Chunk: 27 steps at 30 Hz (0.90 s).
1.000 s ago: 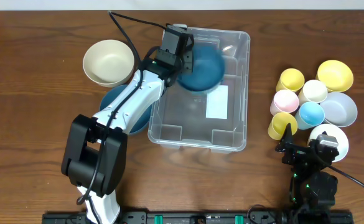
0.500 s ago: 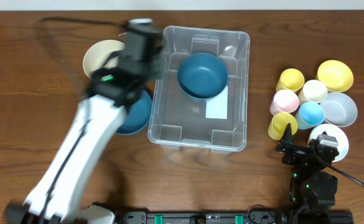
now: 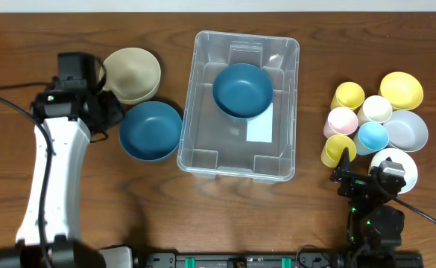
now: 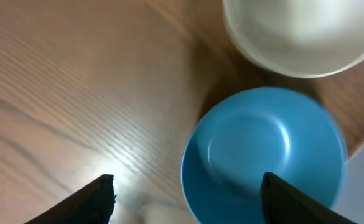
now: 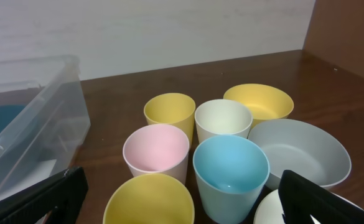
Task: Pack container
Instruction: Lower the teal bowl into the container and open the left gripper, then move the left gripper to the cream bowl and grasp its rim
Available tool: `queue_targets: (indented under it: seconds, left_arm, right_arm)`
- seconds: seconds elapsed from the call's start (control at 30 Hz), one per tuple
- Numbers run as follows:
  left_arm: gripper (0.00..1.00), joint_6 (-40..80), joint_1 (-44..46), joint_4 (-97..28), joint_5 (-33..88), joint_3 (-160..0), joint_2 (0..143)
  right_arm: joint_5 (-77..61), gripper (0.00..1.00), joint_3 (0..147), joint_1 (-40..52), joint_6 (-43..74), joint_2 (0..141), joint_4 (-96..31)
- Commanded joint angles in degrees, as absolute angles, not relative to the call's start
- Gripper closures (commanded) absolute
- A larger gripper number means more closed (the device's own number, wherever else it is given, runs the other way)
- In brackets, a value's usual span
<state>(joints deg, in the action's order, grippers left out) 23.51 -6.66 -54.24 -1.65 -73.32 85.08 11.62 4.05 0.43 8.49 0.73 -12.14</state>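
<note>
Next, my left gripper moves to the blue bowl's rim (image 3: 120,136) (image 4: 184,167) and closes there, on the side farthest away from the clear container.
The clear container (image 3: 277,160) stands mid-table with a white label (image 3: 260,128) on its base. A dark blue bowl (image 3: 241,89) sits inside it at the far end. My left gripper (image 3: 112,113) is open and empty, left of the container. It hovers over the table by a blue bowl (image 3: 150,130) and a beige bowl (image 3: 132,73). In the left wrist view the open fingers (image 4: 188,199) straddle the left rim of the blue bowl (image 4: 262,149); the beige bowl (image 4: 300,31) lies beyond. My right gripper (image 3: 367,182) is open and empty at the front right.
At the right is a cluster of cups: yellow (image 3: 348,95), cream (image 3: 377,109), pink (image 3: 343,120), light blue (image 3: 373,135) and another yellow (image 3: 337,149). With them are a yellow bowl (image 3: 401,89), a grey bowl (image 3: 408,130) and a white bowl (image 3: 394,165). The right wrist view shows the pink cup (image 5: 155,149) and light blue cup (image 5: 230,168) close ahead.
My left gripper let go of the dark blue bowl inside the container and swung left out of it, to beside the two bowls on the table. The right arm has not moved.
</note>
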Motion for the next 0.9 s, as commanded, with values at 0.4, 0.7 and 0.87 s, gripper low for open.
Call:
queue_targets:
  seconds: [0.4,0.7,0.87]
  left_arm:
    - [0.38,19.22,-10.92,-40.34,13.06,-60.42,100.99]
    - [0.94,18.87,-13.8,-41.32,12.84,-61.12,99.46]
    - [0.94,18.87,-17.19,-46.02,12.84,-62.54,94.3]
  right_arm:
    - [11.99,0.01,3.92,-0.05,8.05,0.64,-12.25]
    - [11.99,0.01,3.92,-0.05,8.05,0.64,-12.25]
    - [11.99,0.01,3.92,-0.05,8.05,0.64,-12.25]
